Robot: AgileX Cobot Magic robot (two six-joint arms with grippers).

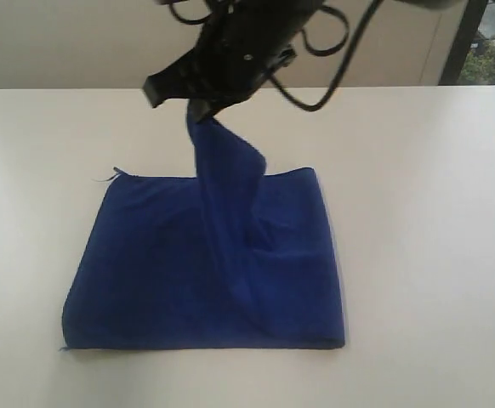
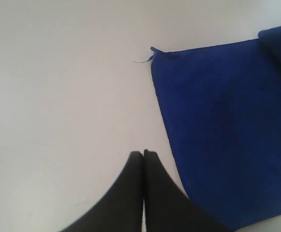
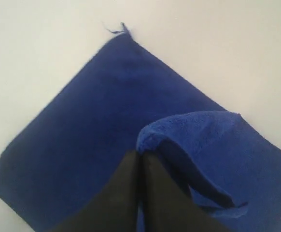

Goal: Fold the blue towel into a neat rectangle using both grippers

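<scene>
My right gripper will put the raised part of the towel down just inside the towel's side edge (image 1: 103,223) (image 3: 86,88) near the frayed thread.
The blue towel (image 1: 145,272) lies flat on the white table (image 1: 418,255) as a folded rectangle, except for a strip pulled up from its right half into a tall ridge. My right gripper (image 1: 199,110) hangs above the towel's far edge, shut on the top of that raised strip; in the right wrist view the gripper (image 3: 140,153) pinches a curled fold of the towel (image 3: 82,121). My left gripper (image 2: 144,152) is shut with nothing in it. It hovers over bare table just beside one straight edge of the towel (image 2: 227,130) and is out of the exterior view.
A frayed thread (image 1: 111,176) sticks out at the towel's far left corner. Black cables (image 1: 324,42) loop off the right arm at the top. A pale wall runs behind the table, and a dark window frame (image 1: 464,38) stands at the top right.
</scene>
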